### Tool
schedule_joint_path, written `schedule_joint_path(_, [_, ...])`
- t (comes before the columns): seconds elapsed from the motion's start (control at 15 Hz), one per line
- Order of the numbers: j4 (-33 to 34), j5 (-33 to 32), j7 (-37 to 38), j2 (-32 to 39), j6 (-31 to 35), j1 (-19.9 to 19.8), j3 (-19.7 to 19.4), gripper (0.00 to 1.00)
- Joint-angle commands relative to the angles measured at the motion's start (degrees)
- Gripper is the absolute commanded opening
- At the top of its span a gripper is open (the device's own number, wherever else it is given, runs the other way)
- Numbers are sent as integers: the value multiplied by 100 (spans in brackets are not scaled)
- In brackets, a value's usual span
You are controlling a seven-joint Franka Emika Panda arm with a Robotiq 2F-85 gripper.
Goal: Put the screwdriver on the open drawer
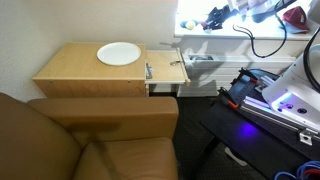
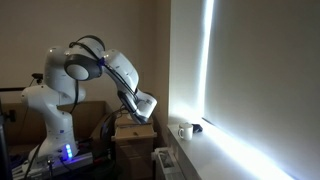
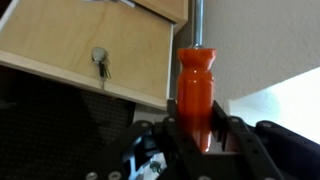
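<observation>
My gripper is going to release the screwdriver on the open drawer (image 1: 166, 68) (image 3: 113, 30), between the flat metal tool and the keys.
In the wrist view the screwdriver (image 3: 195, 75) has an orange-red handle and a grey metal shaft pointing up. My gripper (image 3: 197, 128) is shut on the lower part of the handle. Up and to the left is a light-tan wooden surface (image 3: 70, 45) with a thin grey metal piece (image 3: 100, 66) on it. In an exterior view the open drawer (image 1: 166, 62) sticks out from the low wooden cabinet (image 1: 80, 72), and my gripper (image 1: 214, 17) is high up near the bright window, well away from the drawer. My gripper also shows in an exterior view (image 2: 146, 106), above the cabinet.
A white plate (image 1: 119, 53) lies on the cabinet top. A brown sofa (image 1: 90, 140) fills the front. A window sill (image 1: 205, 35) with clutter and cables is behind the drawer. A wall with a bright window strip (image 2: 208, 70) is beside the arm.
</observation>
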Motion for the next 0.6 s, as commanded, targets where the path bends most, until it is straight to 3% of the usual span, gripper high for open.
schedule_joint_path(0.0, [-141,12,0,-114,0,33,141,33])
schedule_joint_path(0.2, [-380,12,16,-388,-4,93,389,33])
schedule_joint_path(0.27, [-388,12,16,-429,-3,93,388,8])
schedule_joint_path(0.33, [-291,1,16,-416,-42,220,273,8])
schedule_joint_path(0.47, [-263,7,5,-716,-197,325,629,8])
schedule_joint_path(0.53, [82,7,-16,-952,125,525,619,8])
